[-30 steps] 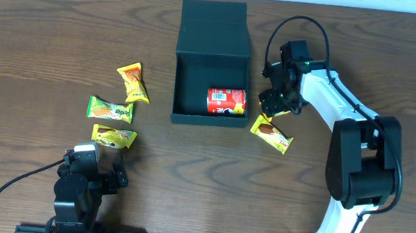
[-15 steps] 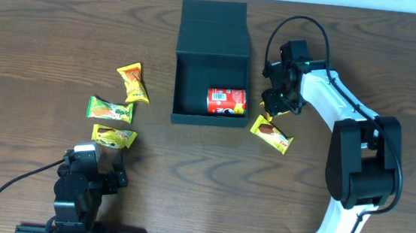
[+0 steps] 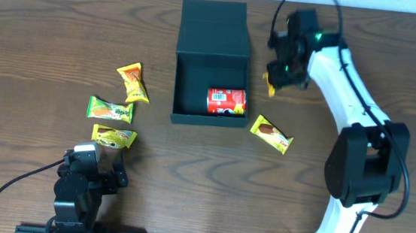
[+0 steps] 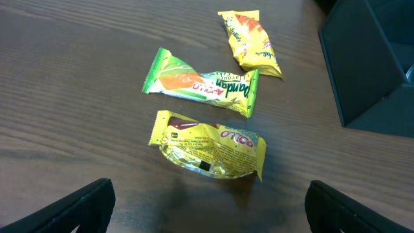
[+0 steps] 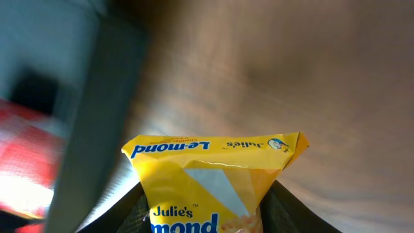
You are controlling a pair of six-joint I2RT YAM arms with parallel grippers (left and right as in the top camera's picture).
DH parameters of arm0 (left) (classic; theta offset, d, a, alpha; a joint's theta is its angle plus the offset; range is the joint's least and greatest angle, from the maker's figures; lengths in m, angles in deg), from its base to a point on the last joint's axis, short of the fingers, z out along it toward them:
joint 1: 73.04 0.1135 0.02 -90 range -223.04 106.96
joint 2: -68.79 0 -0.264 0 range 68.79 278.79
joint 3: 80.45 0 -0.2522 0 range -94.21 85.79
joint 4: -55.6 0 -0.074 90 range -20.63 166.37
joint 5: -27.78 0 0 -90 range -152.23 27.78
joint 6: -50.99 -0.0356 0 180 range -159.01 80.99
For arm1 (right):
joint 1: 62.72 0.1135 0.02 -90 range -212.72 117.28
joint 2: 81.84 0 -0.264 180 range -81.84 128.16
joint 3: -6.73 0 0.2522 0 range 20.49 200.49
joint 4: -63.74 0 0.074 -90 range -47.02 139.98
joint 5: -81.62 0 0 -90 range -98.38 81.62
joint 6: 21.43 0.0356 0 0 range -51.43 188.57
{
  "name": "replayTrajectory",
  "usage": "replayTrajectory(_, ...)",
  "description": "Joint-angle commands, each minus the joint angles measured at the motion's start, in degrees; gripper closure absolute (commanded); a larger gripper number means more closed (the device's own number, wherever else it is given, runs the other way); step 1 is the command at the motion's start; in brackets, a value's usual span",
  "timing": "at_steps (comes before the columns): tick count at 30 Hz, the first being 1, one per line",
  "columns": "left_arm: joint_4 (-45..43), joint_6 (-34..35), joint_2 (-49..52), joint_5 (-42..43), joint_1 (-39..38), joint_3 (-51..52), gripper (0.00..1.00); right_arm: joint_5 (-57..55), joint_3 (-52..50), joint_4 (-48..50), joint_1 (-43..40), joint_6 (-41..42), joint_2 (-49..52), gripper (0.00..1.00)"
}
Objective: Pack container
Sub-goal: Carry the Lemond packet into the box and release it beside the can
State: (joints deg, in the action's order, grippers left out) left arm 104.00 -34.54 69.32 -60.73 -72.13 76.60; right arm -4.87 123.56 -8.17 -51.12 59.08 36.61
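Observation:
My right gripper is going to set the yellow Julie's Le-mond packet down on the bottom of the dark teal container, beside the red can [image 3: 189, 106].
The dark teal container [image 3: 185, 63] stands open at the table's middle, lid flap folded back, with a red can [image 3: 227, 101] inside. Its wall shows blurred in the right wrist view [image 5: 97, 110]. My right gripper [image 3: 275, 83] is shut on a yellow Julie's Le-mond packet [image 5: 210, 184], held in the air just right of the container's right wall. My left gripper [image 4: 207, 220] is open and empty near the front left, just short of a yellow Apollo packet [image 4: 210, 145]. A green Pandan packet [image 4: 200, 83] and a yellow-orange packet [image 4: 249, 42] lie beyond it.
Another yellow packet [image 3: 271, 135] lies on the wood right of the container's front corner. The three left packets also show in the overhead view, around the green packet [image 3: 110, 110]. The right arm [image 3: 347, 76] reaches across the right side.
My right gripper has risen and moved toward the table's far side, carrying the yellow packet up off the table beside the container. The left arm has not moved.

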Motion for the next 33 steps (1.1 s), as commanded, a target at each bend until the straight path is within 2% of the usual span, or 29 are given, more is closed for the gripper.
replayTrajectory(1, 0.22, -0.22, -0.28, -0.44, -0.2, 0.35, 0.05, 4.11, 9.01, -2.62, 1.36, 0.61, -0.28, 0.56)
replayTrajectory(6, 0.22, -0.22, -0.28, -0.44, -0.2, 0.35, 0.05, 7.43, 17.51, -5.16, 6.47, -1.92, -0.28, 0.61)
replayTrajectory(16, 0.22, -0.22, -0.28, -0.44, -0.2, 0.35, 0.05, 5.03, 16.15, -5.88, 20.13, -11.02, 1.22, 0.62)
replayTrajectory(25, 0.22, -0.22, -0.28, -0.44, -0.2, 0.33, 0.05, 3.54, 16.11, -9.6, 24.7, -15.26, 6.4, 0.61)
replayTrajectory(33, 0.22, -0.22, -0.28, -0.44, -0.2, 0.35, 0.05, -0.57, 16.02, -9.49, 27.78, -15.43, 9.84, 0.62)
